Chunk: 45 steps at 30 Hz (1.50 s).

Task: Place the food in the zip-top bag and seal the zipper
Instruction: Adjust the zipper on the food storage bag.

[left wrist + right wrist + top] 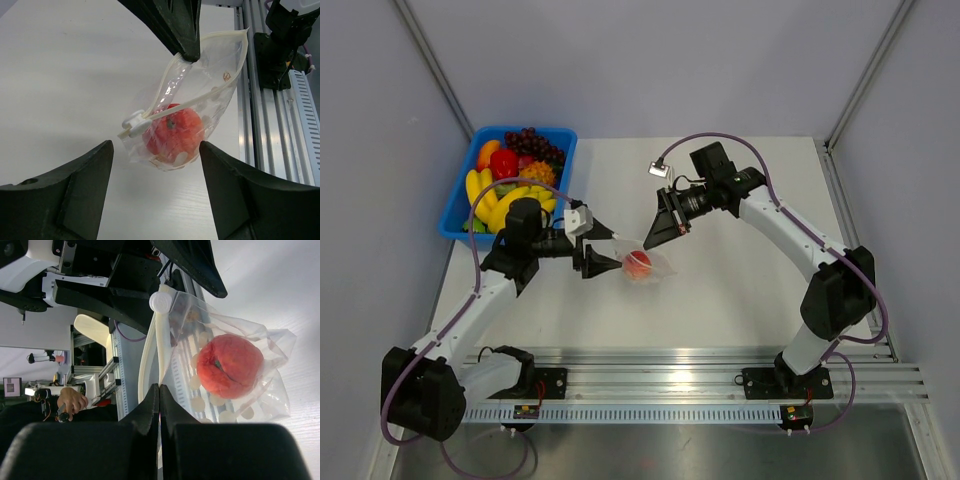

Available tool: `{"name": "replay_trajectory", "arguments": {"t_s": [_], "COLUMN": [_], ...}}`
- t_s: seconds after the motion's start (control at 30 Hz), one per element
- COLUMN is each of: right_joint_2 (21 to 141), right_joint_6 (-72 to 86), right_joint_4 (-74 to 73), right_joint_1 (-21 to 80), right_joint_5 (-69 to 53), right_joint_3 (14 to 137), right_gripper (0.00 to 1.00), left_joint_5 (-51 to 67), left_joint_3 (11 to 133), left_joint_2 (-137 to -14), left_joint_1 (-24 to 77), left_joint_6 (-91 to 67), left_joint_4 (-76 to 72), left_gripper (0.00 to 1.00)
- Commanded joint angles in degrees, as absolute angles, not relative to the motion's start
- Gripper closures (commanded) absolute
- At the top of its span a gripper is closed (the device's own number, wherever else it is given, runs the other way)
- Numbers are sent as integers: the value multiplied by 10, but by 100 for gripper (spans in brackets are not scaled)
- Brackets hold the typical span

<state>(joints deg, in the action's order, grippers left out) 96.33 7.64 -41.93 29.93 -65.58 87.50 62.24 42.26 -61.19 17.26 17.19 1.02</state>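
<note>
My left gripper needs to hold the slider end while my right gripper pinches the strips (151, 115) beside it, because the strips gape between the slider and my right gripper.
The food, a round orange-red fruit (638, 263) (175, 132) (230, 365), lies inside the see-through zip-top bag (655, 268) (220, 75) (272, 345). The bag's zipper (200, 100) (162, 340) is a cream strip with a white slider (134, 121) (161, 301) at one end. Past the slider the two strips stand apart. My right gripper (648, 243) (160, 390) is shut on the zipper edge and holds the bag up by it. My left gripper (613, 250) (155, 145) is open, one finger on each side of the bag's lower end, not touching it.
A blue bin (455, 215) with bananas (485, 195), grapes (535, 143) and other fruit stands at the back left, behind the left arm. The aluminium rail (700, 375) runs along the near edge. White table surface (740, 290) lies right of the bag.
</note>
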Motion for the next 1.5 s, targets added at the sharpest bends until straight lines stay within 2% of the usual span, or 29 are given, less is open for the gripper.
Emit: {"name": "replay_trajectory", "arguments": {"t_s": [0.0, 0.07, 0.17, 0.2, 0.27, 0.3, 0.43, 0.5, 0.53, 0.6, 0.67, 0.83, 1.0, 1.23, 1.47], "right_joint_2": [941, 943, 945, 947, 948, 949, 963, 973, 976, 981, 981, 961, 955, 960, 945], "right_joint_6": [70, 76, 83, 83, 83, 83, 81, 80, 82, 83, 88, 51, 4, -60, -59], "right_joint_4": [-419, -414, -408, -407, -407, -408, -424, -439, -444, -460, -486, -536, -566, -557, -540], "right_joint_1": [299, 299, 299, 299, 299, 299, 298, 299, 298, 299, 301, 337, 387, 414, 415], "right_joint_5": [-661, -662, -664, -664, -664, -662, -642, -619, -607, -575, -492, -313, -232, -235, -228], "right_joint_3": [875, 874, 876, 878, 882, 882, 892, 902, 905, 918, 942, 996, 1036, 1051, 1063], "right_gripper": [100, 100, 100, 100, 100, 100, 100, 100, 100, 79, 58, 32, 29, 28, 28], "left_joint_5": [671, 672, 664, 663, 657, 654, 644, 638, 631, 623, 588, 531, 548, 552, 550], "left_joint_3": [451, 449, 451, 452, 453, 453, 464, 468, 471, 475, 482, 498, 508, 534, 533], "left_joint_2": [-617, -619, -629, -631, -633, -635, -644, -647, -646, -646, -641, -630, -620, -637, -645], "left_joint_1": [177, 180, 187, 188, 189, 189, 189, 189, 189, 190, 190, 189, 190, 189, 190], "left_joint_6": [171, 167, 161, 160, 152, 149, 129, 120, 115, 100, 75, 54, 69, 98, 98], "left_joint_4": [-25, -31, -30, -31, -37, -38, -41, -44, -43, -41, -29, 20, 65, 131, 132], "left_gripper": [29, 30, 38, 46, 55, 65, 91, 100, 100, 100, 100, 100, 100, 100, 100]}}
